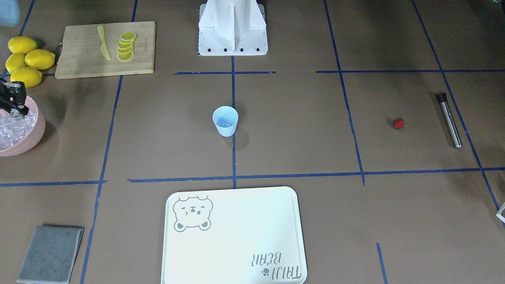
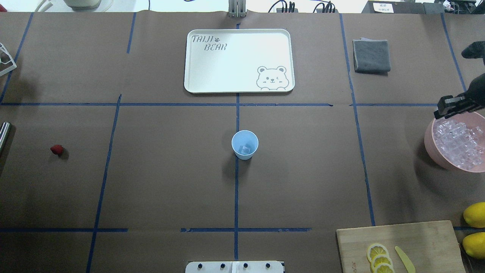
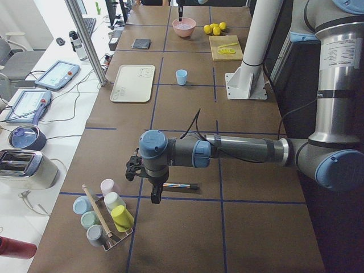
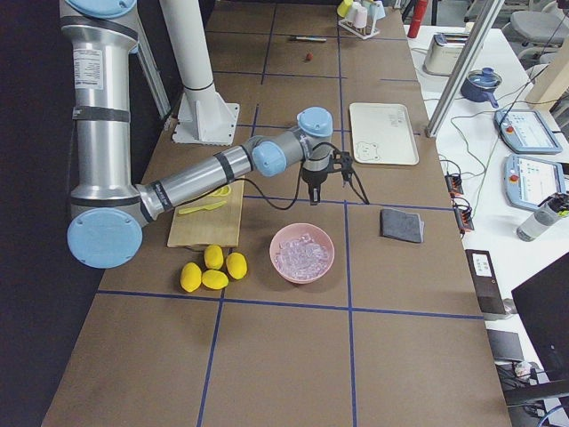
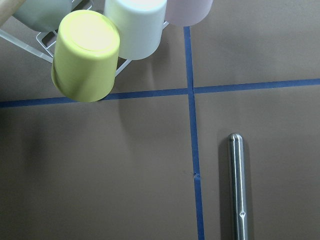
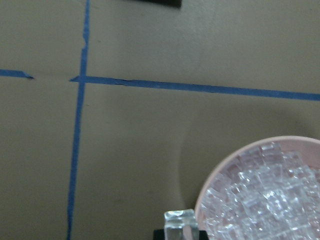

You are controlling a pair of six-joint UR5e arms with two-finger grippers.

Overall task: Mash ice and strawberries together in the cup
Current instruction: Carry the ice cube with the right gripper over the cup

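Observation:
My right gripper is going to let go of its ice cube inside the light blue cup (image 1: 225, 120), close to the ice cube lying there. The held cube is still over the pink bowl's rim.
The light blue cup (image 1: 225, 121) stands at the table's middle, and the overhead view (image 2: 244, 144) shows one ice cube (image 2: 246, 150) inside it. The red strawberry (image 1: 399, 124) lies alone on the table at the robot's left (image 2: 57, 149). My right gripper (image 2: 441, 112) hangs over the far rim of the pink bowl (image 2: 430, 146) of ice cubes (image 2: 458, 142). The right wrist view shows it shut on one ice cube (image 6: 180, 222). My left gripper (image 3: 154, 198) shows only in the left side view, above the steel muddler (image 5: 237, 190). I cannot tell if it is open.
A rack of coloured cups (image 5: 110, 40) stands near the left gripper. Elsewhere are a white tray (image 2: 197, 76), a grey cloth (image 2: 371, 56), a cutting board (image 1: 83, 63) with lemon slices (image 1: 126, 46) and a yellow knife (image 1: 103, 43), and whole lemons (image 1: 27, 59) beside the bowl.

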